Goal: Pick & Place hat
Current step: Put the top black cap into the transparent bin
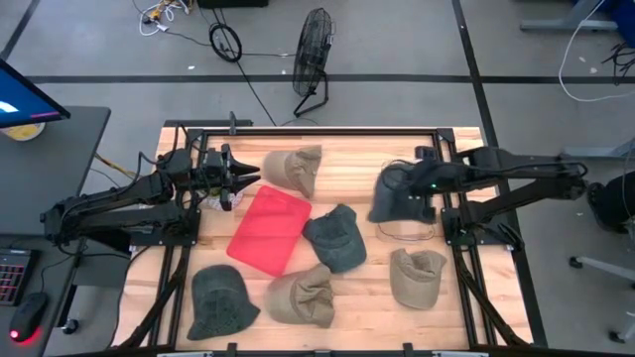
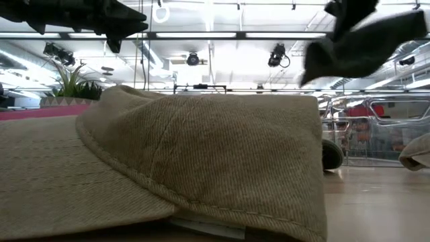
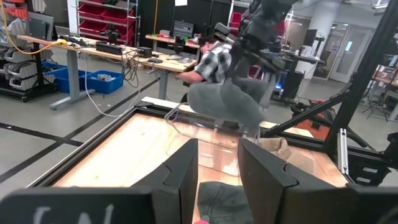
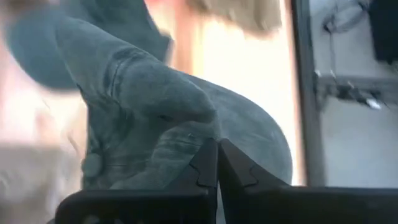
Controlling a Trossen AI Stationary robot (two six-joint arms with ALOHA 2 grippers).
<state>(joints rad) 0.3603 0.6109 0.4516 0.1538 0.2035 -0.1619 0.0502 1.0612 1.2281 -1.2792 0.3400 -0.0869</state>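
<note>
My right gripper will release the grey-blue hat in the middle of the clear plastic container (image 1: 399, 207). The hat now hangs in the air above it.
My right gripper (image 1: 415, 190) is shut on a grey-blue hat (image 1: 395, 194), which hangs in the air above a clear plastic container (image 1: 402, 230). The low view shows that hat (image 2: 366, 42) lifted high at upper right. The left wrist view shows it (image 3: 225, 102) over the container (image 3: 202, 132). My left gripper (image 1: 241, 179) is open and touches nothing; it hovers near the table's far left, beside a tan hat (image 1: 296, 167). Its fingers (image 3: 181, 177) show spread apart in its wrist view. My right gripper pinches a fold of the grey-blue hat's cloth (image 4: 186, 140) between its two shut fingers (image 4: 239, 171). The hat is lifted clear of the table and droops below and ahead of the fingers. Which part of the hat the fold belongs to, I cannot tell.
A red tray (image 1: 270, 230) lies mid-table. Around it lie a dark teal hat (image 1: 335, 238), a dark green hat (image 1: 220, 301) and three tan hats (image 1: 304, 296) (image 1: 417, 277). One tan hat (image 2: 201, 168) fills the low view. A person in a plaid shirt (image 3: 211, 62) is beyond the table.
</note>
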